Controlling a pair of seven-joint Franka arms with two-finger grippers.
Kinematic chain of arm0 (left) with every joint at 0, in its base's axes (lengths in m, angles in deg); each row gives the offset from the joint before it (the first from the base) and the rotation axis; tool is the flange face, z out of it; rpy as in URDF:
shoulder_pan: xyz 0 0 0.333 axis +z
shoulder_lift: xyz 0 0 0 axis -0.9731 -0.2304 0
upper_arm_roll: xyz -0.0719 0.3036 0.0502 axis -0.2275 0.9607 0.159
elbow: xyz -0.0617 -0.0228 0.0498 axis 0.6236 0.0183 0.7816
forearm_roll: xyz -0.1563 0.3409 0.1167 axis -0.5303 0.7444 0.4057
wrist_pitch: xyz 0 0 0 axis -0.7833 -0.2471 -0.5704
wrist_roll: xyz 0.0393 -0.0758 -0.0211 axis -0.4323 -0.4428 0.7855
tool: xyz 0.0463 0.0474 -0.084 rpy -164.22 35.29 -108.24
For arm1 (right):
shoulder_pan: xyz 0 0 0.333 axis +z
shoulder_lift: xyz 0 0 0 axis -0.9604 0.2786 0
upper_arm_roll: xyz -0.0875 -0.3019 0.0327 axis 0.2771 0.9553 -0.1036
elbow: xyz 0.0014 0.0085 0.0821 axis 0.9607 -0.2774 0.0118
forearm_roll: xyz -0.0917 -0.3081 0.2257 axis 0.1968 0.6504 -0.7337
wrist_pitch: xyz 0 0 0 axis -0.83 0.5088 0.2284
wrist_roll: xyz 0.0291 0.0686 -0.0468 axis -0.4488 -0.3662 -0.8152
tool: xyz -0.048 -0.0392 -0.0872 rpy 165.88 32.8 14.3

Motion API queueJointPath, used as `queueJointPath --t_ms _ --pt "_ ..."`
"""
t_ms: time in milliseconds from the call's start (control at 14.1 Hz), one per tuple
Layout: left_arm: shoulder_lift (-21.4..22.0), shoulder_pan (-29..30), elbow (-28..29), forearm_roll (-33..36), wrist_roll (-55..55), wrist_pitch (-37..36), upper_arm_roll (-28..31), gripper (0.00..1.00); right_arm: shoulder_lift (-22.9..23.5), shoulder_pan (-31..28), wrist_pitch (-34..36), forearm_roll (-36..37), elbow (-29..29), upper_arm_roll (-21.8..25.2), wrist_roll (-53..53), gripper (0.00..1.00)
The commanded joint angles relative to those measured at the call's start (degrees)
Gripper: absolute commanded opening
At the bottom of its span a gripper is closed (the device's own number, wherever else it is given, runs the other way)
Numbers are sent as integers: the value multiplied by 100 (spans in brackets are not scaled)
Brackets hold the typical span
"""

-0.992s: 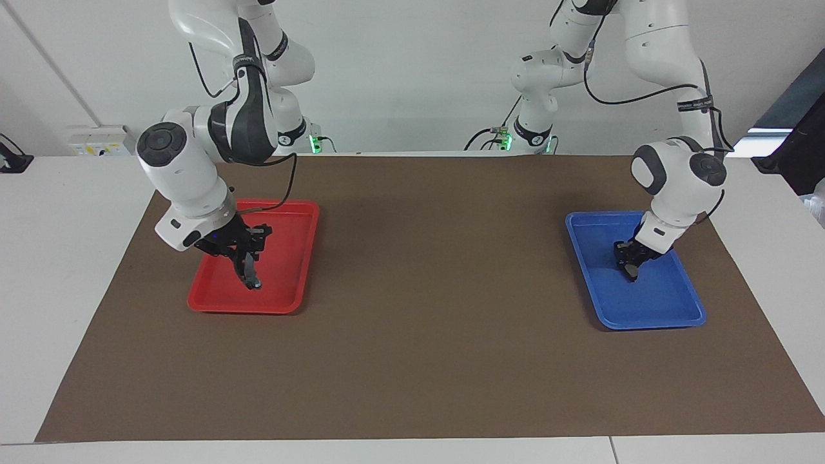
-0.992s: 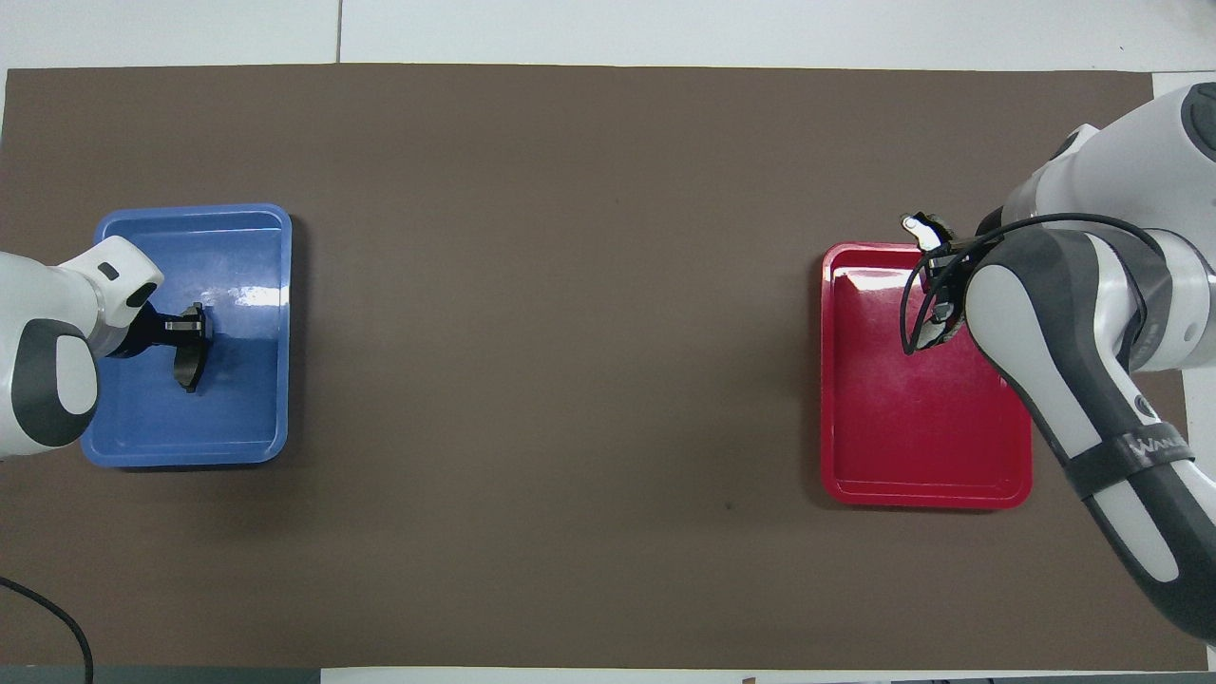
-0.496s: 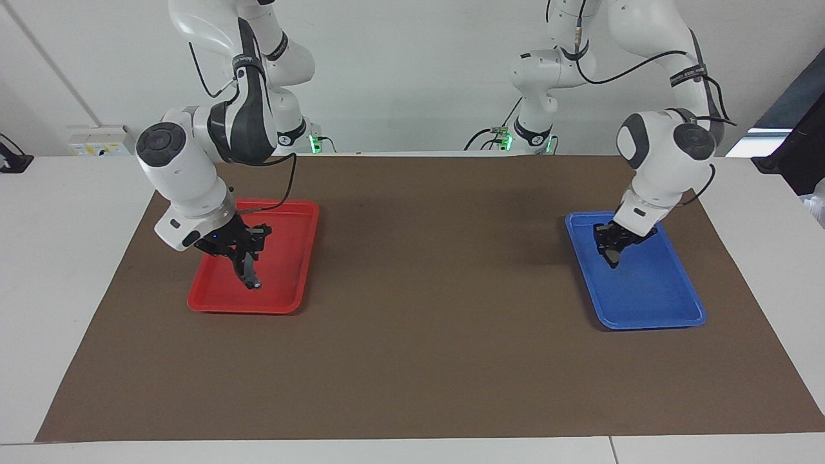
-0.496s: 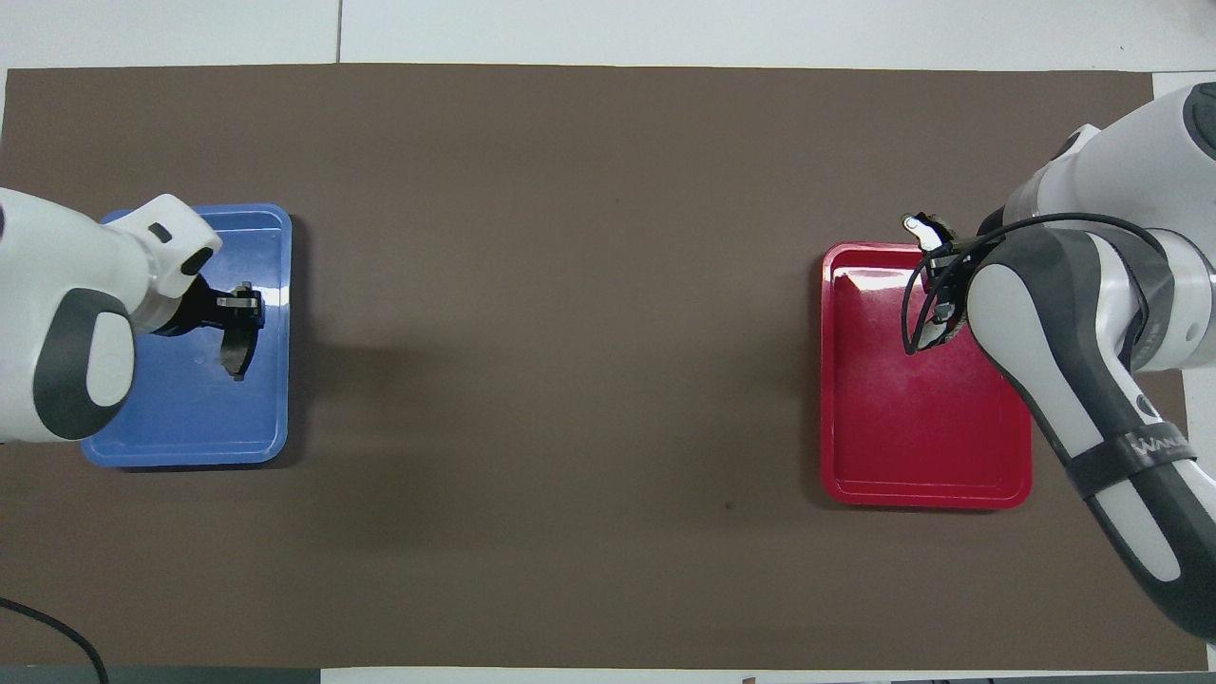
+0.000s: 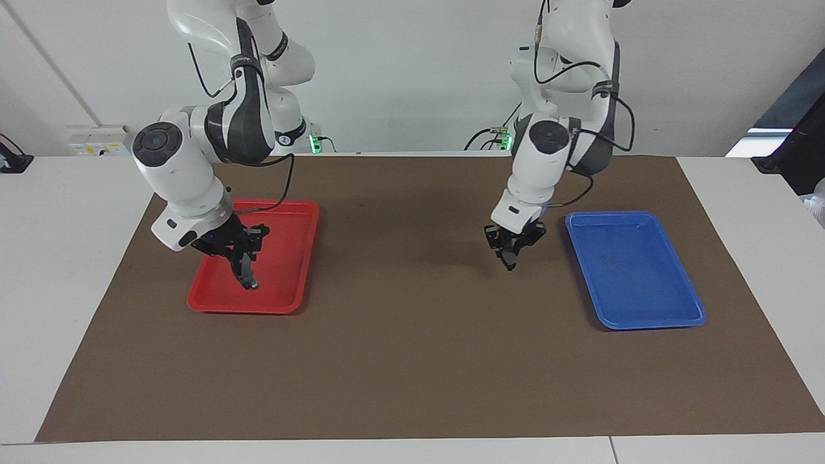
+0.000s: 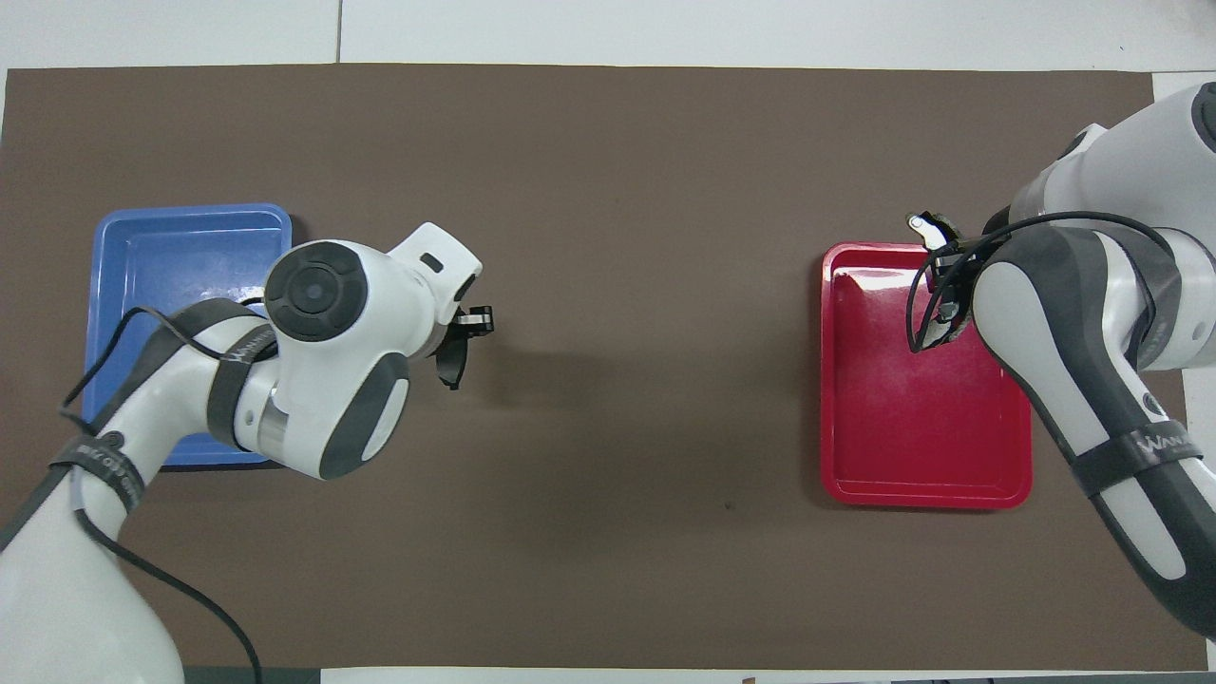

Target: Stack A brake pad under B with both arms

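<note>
My left gripper has the black curved brake pad. It will let go of it on the bare brown mat, midway [image 6: 555, 355] between the two trays.
My left gripper [image 5: 513, 245] is shut on B [image 5: 510, 260], the black crescent-curved brake pad. It holds the pad on edge above the brown mat [image 5: 412, 335], beside the blue tray [image 5: 638, 283] toward the table's middle. The overhead view shows this gripper [image 6: 467, 326] and the curved pad [image 6: 450, 365] hanging from it. My right gripper [image 5: 240, 250] is shut on the A brake pad [image 5: 247, 273], a short dark grey oblong. That pad hangs on end just over the red tray [image 5: 283, 264]. In the overhead view that gripper shows over the red tray.
The blue tray [image 6: 180, 256] lies toward the left arm's end with nothing in it. The red tray [image 6: 912, 427] lies toward the right arm's end. Bare brown mat [image 6: 646, 380] lies between the two trays.
My left gripper has lifted B out of the blue tray and carried it over the mat toward the table's middle. My right gripper with the A pad has barely moved.
</note>
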Motion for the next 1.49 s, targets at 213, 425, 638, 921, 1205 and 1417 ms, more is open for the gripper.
queueJointPath --t_ms 213,425,638,921,1205,1417 --pt "-901 -833 -858 36 692 194 131 1 30 -112 35 -131 110 -35 -182 13" --pt "-1103 -956 -831 54 692 414 131 3 30 -147 26 -131 102 -35 -174 13" --pt "-1138 -948 -709 63 684 406 122 28 30 -191 -27 -131 76 -35 -174 13" --pt "-1095 -825 -699 63 588 362 166 100 21 -191 -36 -131 66 -35 -182 14" --pt "-797 -386 -699 63 464 117 166 100 38 -42 78 -148 154 -139 -174 16" --pt "-243 228 -673 72 -333 -708 158 100 100 535 88 -561 382 -421 543 18"
